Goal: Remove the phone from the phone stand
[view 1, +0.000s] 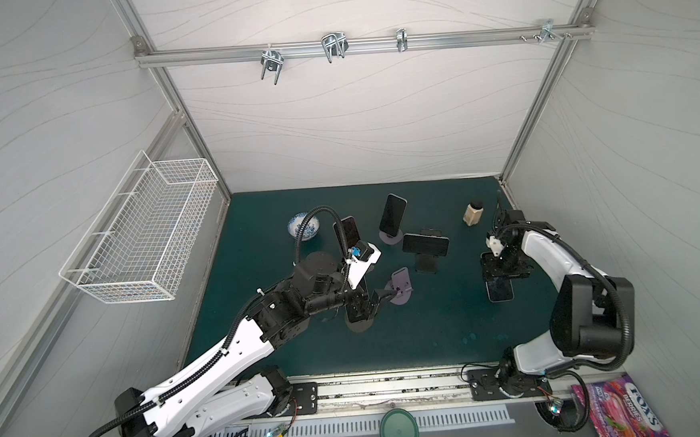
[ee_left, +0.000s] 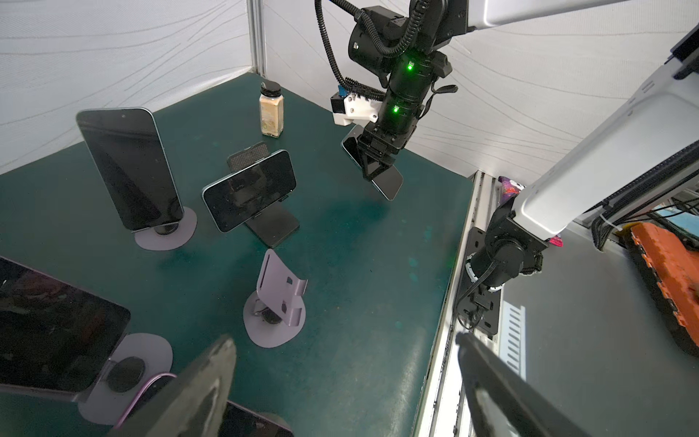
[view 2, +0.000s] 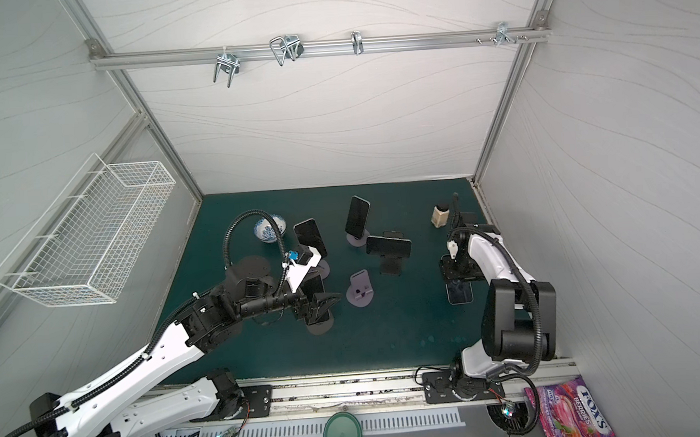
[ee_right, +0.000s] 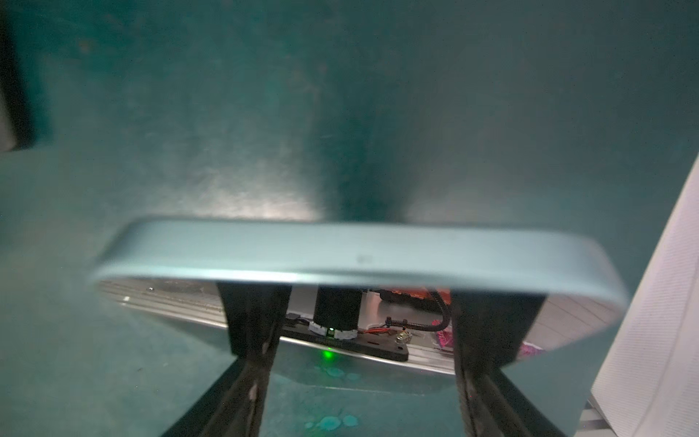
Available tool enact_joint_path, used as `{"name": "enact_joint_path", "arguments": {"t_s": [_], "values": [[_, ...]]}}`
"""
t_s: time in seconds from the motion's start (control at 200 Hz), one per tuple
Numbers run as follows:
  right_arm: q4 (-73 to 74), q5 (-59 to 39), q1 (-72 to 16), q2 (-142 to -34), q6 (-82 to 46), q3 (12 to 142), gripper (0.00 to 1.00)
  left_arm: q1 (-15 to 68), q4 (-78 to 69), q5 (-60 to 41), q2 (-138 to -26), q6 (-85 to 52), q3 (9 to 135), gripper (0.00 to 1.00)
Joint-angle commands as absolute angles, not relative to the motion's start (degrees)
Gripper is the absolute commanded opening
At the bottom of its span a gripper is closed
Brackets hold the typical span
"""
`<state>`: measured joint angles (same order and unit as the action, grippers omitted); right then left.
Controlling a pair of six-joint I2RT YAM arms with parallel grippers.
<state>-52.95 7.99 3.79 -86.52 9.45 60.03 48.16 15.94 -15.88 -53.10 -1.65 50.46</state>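
Note:
My right gripper is to put the dark phone, now hanging tilted above the green mat, down flat on the bare green mat [view 1: 517, 285] near the side.
My right gripper [view 1: 502, 277] is shut on a dark-screened phone [view 1: 500, 291] with a pale blue edge [ee_right: 359, 253], which hangs tilted above the green mat at the right. An empty lilac phone stand [view 1: 400, 285] stands mid-mat, also in the left wrist view [ee_left: 280, 291]. My left gripper [view 1: 380, 303] hovers just left of that stand, jaws wide open with nothing between them [ee_left: 344, 340]. Below it lies a purple-edged phone [ee_left: 246, 422]; whether it rests on a stand I cannot tell. Other phones sit on stands: an upright one [view 1: 393, 217], a landscape one [view 1: 425, 244] and one behind my left wrist [view 1: 347, 230].
A spice jar [view 1: 473, 214] stands at the back right and a blue-white bowl [view 1: 304, 226] at the back left. A white wire basket [view 1: 141, 232] hangs on the left wall. A green lid [view 1: 399, 431] and a candy bag [view 1: 618, 411] lie beyond the front rail.

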Motion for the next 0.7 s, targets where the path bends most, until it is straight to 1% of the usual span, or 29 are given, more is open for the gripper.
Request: {"name": "enact_joint_path", "arguments": {"t_s": [0.0,0.08,0.195,0.345,0.575,0.695], "values": [[-53.5,11.7,4.6,-90.9,12.6,61.5,0.58,48.4,13.6,-15.1,-52.6,0.2,53.0,0.93],[-54.5,11.9,5.5,-95.0,11.8,63.2,0.58,48.3,13.5,-15.1,-52.9,0.7,53.0,0.93],[-53.2,12.3,6.6,-98.0,10.7,62.5,0.59,48.4,13.7,-15.1,-53.2,1.3,53.3,0.94],[-51.1,13.0,8.0,-98.0,10.9,60.6,0.60,48.4,13.9,-15.1,-52.8,1.4,53.5,0.94],[-50.6,14.5,11.5,-98.3,11.3,61.1,0.65,48.7,13.9,-15.5,-53.3,1.9,54.0,0.95],[-51.7,15.5,13.1,-100.2,11.8,63.0,0.65,48.8,14.0,-15.3,-53.4,2.2,54.5,0.95]]}}
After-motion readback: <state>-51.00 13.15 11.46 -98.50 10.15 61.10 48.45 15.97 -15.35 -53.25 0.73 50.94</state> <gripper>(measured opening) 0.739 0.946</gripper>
